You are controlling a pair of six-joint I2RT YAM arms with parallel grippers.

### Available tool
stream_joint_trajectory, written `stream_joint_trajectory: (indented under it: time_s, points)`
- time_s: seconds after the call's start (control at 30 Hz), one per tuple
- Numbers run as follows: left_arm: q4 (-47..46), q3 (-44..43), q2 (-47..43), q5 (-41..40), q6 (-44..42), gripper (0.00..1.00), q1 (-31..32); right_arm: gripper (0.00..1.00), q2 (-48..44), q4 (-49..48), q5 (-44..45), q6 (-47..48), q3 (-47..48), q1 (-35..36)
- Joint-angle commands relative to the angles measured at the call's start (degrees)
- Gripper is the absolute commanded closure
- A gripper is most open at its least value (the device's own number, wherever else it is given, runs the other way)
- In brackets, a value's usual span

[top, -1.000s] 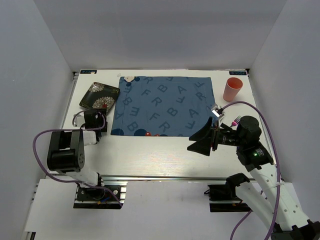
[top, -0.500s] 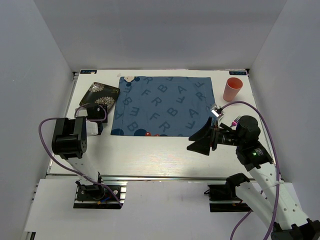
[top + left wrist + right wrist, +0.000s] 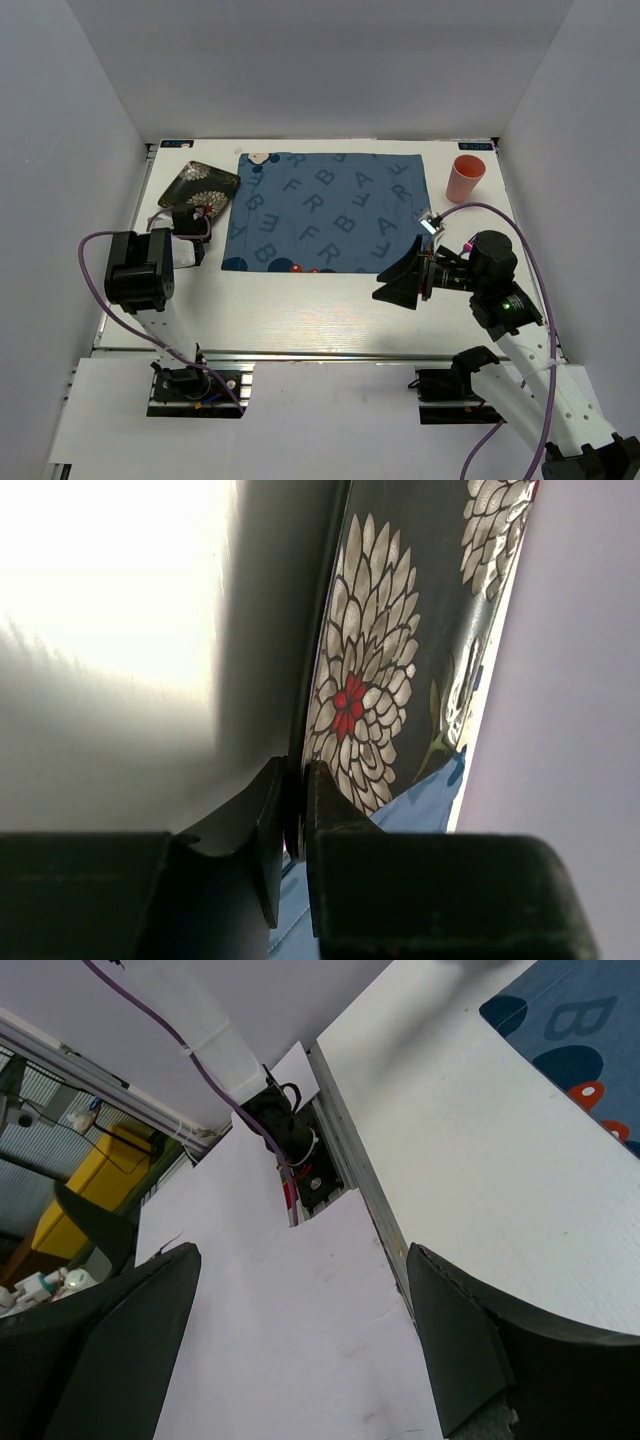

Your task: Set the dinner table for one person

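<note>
Next, I set the dark square plate on the middle of the blue letter mat (image 3: 333, 210) with my left gripper.
The dinner table (image 3: 300, 300) is a white top with a metal rail (image 3: 320, 355) along its near edge. A dark square plate (image 3: 200, 188) with white chrysanthemums lies at the back left, beside the blue letter mat (image 3: 325, 210). My left gripper (image 3: 190, 222) sits at the plate's near edge. In the left wrist view the plate (image 3: 400, 660) has its rim pinched between the narrow jaws of that gripper (image 3: 296, 780). My right gripper (image 3: 395, 280) hovers wide open over the table's front right, and the right wrist view shows this gripper (image 3: 300, 1260) with nothing between its fingers.
An orange-pink cup (image 3: 465, 178) stands at the back right corner. A small pink-handled utensil (image 3: 468, 243) lies by the right arm. White walls close in the table on three sides. The right wrist view looks past the rail (image 3: 350, 1150) to a white sheet and cables.
My left arm has reached forward to the plate and its jaws have closed from wide open onto the plate's near rim. The right arm has barely moved.
</note>
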State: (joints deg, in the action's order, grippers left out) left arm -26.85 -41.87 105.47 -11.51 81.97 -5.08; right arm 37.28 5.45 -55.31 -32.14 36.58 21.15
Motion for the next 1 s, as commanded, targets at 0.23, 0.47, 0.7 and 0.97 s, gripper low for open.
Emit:
stream_joint_trajectory:
  time_s: [0.23,0.47,0.7,0.97]
  points:
    - [11.39,-3.49,-14.31,-5.79,-3.92,1.0,-0.37,0.11,-1.24,1.83,1.87,1.81,1.65,0.12]
    - [10.5,-6.99,-25.57,-5.38,-13.22,1.0,-2.13,0.11,-2.21,2.19,5.38,3.14,-0.89,0.04]
    - [6.01,-14.89,-22.8,24.38,-26.68,1.0,-1.34,0.11,-2.65,7.98,15.99,3.57,2.17,-0.23]
    - [-6.37,-17.11,-10.82,48.33,-19.05,1.0,6.48,0.11,-3.52,13.79,23.05,2.61,4.38,-0.14]
